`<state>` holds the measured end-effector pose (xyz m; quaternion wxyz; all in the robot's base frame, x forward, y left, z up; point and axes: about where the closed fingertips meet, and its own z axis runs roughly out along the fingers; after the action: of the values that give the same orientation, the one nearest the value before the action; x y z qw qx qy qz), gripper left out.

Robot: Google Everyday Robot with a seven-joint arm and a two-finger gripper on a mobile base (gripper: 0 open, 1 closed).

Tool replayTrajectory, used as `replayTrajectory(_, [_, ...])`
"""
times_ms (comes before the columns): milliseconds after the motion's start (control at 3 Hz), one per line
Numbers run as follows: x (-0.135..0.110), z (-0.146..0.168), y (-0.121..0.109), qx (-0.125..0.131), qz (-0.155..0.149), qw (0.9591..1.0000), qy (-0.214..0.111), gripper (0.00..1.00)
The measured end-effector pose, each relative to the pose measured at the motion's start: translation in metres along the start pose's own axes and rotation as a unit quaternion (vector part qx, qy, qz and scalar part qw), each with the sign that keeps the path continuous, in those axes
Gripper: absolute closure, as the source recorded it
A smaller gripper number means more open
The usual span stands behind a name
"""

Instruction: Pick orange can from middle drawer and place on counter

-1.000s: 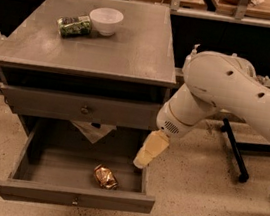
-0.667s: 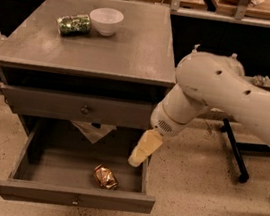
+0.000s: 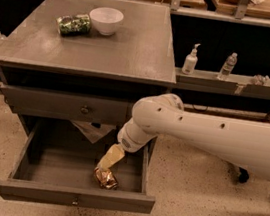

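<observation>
Next, I lower my gripper to the orange can's body (image 3: 106,178), near the front of the open middle drawer, and close it there.
The orange can (image 3: 107,178) lies crumpled on its side in the open middle drawer (image 3: 71,194), near the front and right of centre. My gripper (image 3: 108,160), with pale yellow tips, reaches down into the drawer from the right. It sits just above the can, at or very close to its top. The white arm (image 3: 206,136) crosses in front of the cabinet's right side. The grey counter (image 3: 133,49) is the cabinet's top, above the drawer.
A white bowl (image 3: 105,19) and a green patterned can (image 3: 73,24) lie at the counter's back left. The upper drawer (image 3: 64,105) is shut. A pale crumpled sheet (image 3: 91,130) lies at the drawer's back. Bottles (image 3: 190,60) stand on the narrow shelf at the right.
The arm has swung left and lowered. The gripper has moved from the drawer's right side down to just over the orange can. The can has not moved.
</observation>
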<state>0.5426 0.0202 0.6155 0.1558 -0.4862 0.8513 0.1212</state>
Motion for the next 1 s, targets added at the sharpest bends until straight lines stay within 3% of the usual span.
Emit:
replayTrajectory(333, [-0.021, 0.004, -0.008, 0.019, 0.033, 0.9986, -0.036, 0.0])
replayTrajectory(667, [-0.019, 0.018, -0.014, 0.015, 0.035, 0.999, -0.025, 0.0])
replayTrajectory(1000, [-0.005, 0.092, -0.034, 0.028, 0.053, 0.9982, -0.01, 0.0])
